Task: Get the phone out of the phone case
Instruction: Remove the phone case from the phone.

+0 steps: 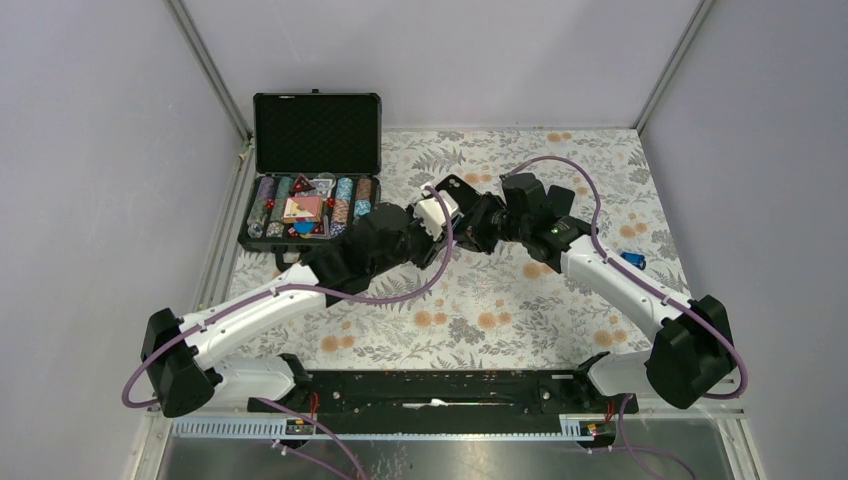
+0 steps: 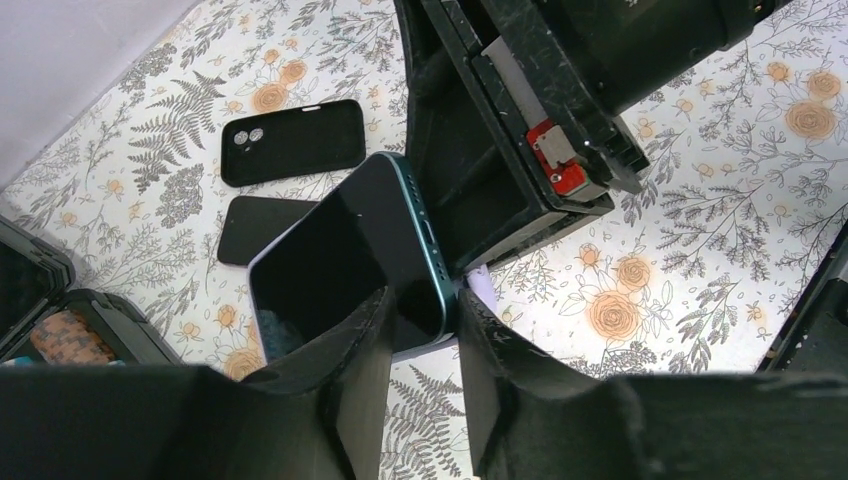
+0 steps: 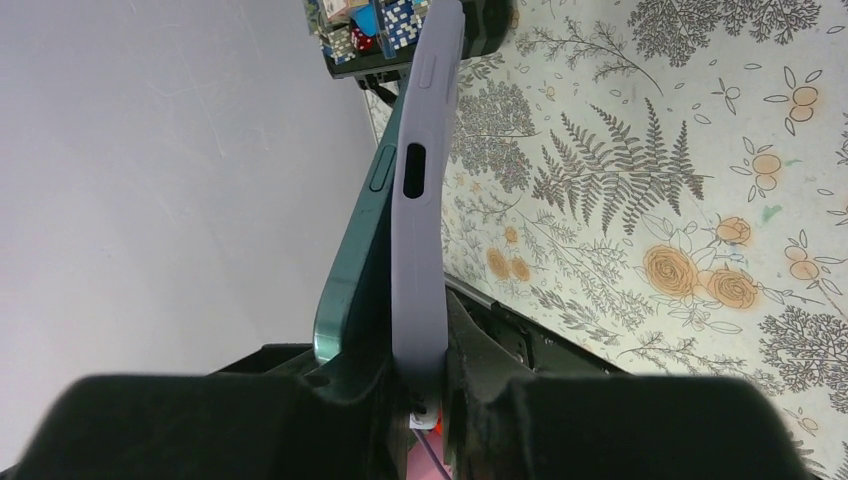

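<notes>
Next, I set the lavender phone case down with my right gripper on the floral cloth (image 1: 411,263) (image 3: 636,32) beside the front corner of the black chip case. The phone case is still held above the table.
The phone (image 2: 340,250), dark-screened with a teal rim, is held above the table, tilted, and partly peeled out of its lavender phone case (image 3: 420,200). My right gripper (image 3: 418,360) is shut on the case's edge, and the phone's teal side (image 3: 350,280) stands away from the case to the left. My left gripper (image 2: 425,300) has one finger (image 2: 345,340) on the screen and the other (image 2: 495,345) against the rim, closed on the phone's lower corner. From above, both grippers meet mid-table, left (image 1: 438,215) and right (image 1: 482,222).
An empty black phone case and a flat black phone lie on the floral cloth behind the held phone. An open black chip case (image 1: 315,190) stands at the back left. A small blue object (image 1: 632,260) lies beside the right arm.
</notes>
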`<state>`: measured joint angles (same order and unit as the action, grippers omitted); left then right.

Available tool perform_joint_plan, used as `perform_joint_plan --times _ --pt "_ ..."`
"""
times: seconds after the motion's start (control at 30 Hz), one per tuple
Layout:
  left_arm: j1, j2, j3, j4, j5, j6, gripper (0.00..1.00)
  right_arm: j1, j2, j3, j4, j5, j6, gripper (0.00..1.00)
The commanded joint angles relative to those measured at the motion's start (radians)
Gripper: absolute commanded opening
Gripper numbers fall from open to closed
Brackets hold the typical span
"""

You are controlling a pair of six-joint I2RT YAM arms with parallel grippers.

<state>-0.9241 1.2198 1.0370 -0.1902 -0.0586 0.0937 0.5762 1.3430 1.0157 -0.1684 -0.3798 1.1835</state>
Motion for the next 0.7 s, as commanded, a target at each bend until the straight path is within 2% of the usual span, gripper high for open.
perform_joint_plan --times 0.0,0.13,0.27,0.5,0.67 --pt "-0.004 0.012 0.015 -0.001 -0.122 -0.006 0.29 0.005 -0.03 0.005 0.117 -0.041 0.028 0.0" --pt "-0.005 0.021 0.028 0.009 -0.156 -0.006 0.22 0.005 -0.024 -0.002 0.133 -0.053 0.037 0.0" --pt "-0.006 0.038 0.06 -0.022 -0.181 0.0 0.2 0.005 -0.023 0.007 0.128 -0.055 0.027 0.0" --pt "-0.004 0.057 0.068 -0.021 -0.289 -0.002 0.17 0.004 -0.028 0.006 0.126 -0.057 0.027 0.0" --pt "-0.004 0.091 0.088 -0.027 -0.38 -0.033 0.19 0.005 -0.031 0.004 0.145 -0.071 0.028 0.0"
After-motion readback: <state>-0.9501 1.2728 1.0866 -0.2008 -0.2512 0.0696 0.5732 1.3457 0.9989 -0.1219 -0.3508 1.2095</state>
